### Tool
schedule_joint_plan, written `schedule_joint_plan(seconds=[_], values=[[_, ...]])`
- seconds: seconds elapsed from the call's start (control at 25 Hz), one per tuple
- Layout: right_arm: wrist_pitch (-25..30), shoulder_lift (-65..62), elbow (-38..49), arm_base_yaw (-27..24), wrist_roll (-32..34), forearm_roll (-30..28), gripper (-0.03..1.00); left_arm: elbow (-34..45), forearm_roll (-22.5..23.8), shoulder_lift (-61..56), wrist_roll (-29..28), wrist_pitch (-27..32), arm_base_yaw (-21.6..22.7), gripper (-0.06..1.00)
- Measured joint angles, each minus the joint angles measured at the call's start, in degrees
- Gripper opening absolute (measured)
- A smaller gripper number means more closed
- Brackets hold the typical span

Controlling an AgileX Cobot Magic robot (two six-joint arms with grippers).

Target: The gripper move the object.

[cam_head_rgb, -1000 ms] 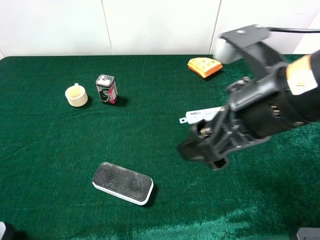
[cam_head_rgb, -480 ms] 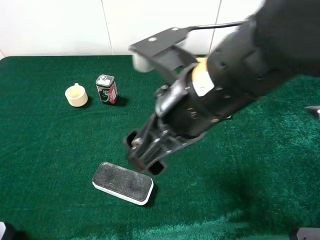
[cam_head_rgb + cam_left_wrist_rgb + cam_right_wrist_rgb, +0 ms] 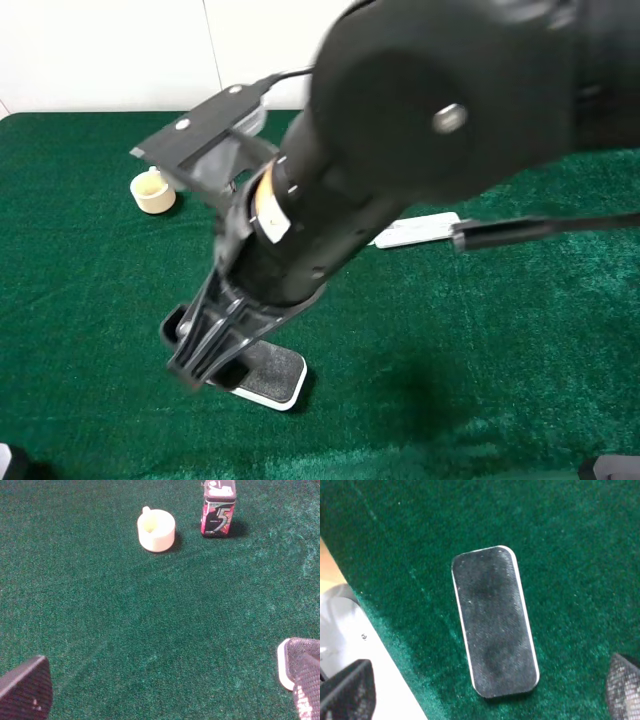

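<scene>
The flat block should be gripped next by my right gripper, which will go down to the middle of the flat block's long sides (image 3: 249, 369) (image 3: 495, 623) and close there, across its dark grey top.
The object, a flat block with a dark grey top on a white base (image 3: 492, 622), lies on the green cloth. In the right wrist view it sits centred between my right gripper's two spread black fingers, below them and apart from them. In the exterior high view my right gripper (image 3: 203, 348) has reached across to the left and hangs over the block's left part, so only the block's right end (image 3: 272, 374) shows. It is open and holds nothing. My left gripper (image 3: 165, 697) is open and empty, high over the cloth, with one end of the block (image 3: 289, 659) in view beyond its finger.
A cream cup (image 3: 153, 190) stands at the back left; it also shows in the left wrist view (image 3: 156, 530) beside a small gum can (image 3: 218, 507). A slim white test strip (image 3: 415, 232) lies right of centre. The big black arm (image 3: 420, 120) hides much of the table's middle.
My right arm has swept from the right side leftward across the table and now hangs over the block, covering its left part. The block has not moved.
</scene>
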Motion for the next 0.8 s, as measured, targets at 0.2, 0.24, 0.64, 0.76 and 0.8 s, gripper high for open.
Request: schedule_joint_plan(seconds=[0.2, 0.24, 0.64, 0.76, 0.8], values=[[0.2, 3.7, -2.3, 2.6, 0.4, -0.6, 0.7, 0.0, 0.0, 0.0, 0.0, 0.0, 0.0, 0.98], [0.2, 4.4, -2.7, 2.9, 0.4, -0.6, 0.7, 0.0, 0.0, 0.0, 0.0, 0.0, 0.0, 0.98], [-0.3, 9.9, -6.6, 2.9, 0.4, -0.6, 0.7, 0.0, 0.0, 0.0, 0.0, 0.0, 0.0, 0.97], [-0.8, 11.0, -6.7, 2.9, 0.4, -0.6, 0.7, 0.0, 0.0, 0.0, 0.0, 0.0, 0.0, 0.97], [-1.0, 11.4, -6.7, 2.9, 0.4, -0.5, 0.7, 0.0, 0.0, 0.0, 0.0, 0.0, 0.0, 0.97]])
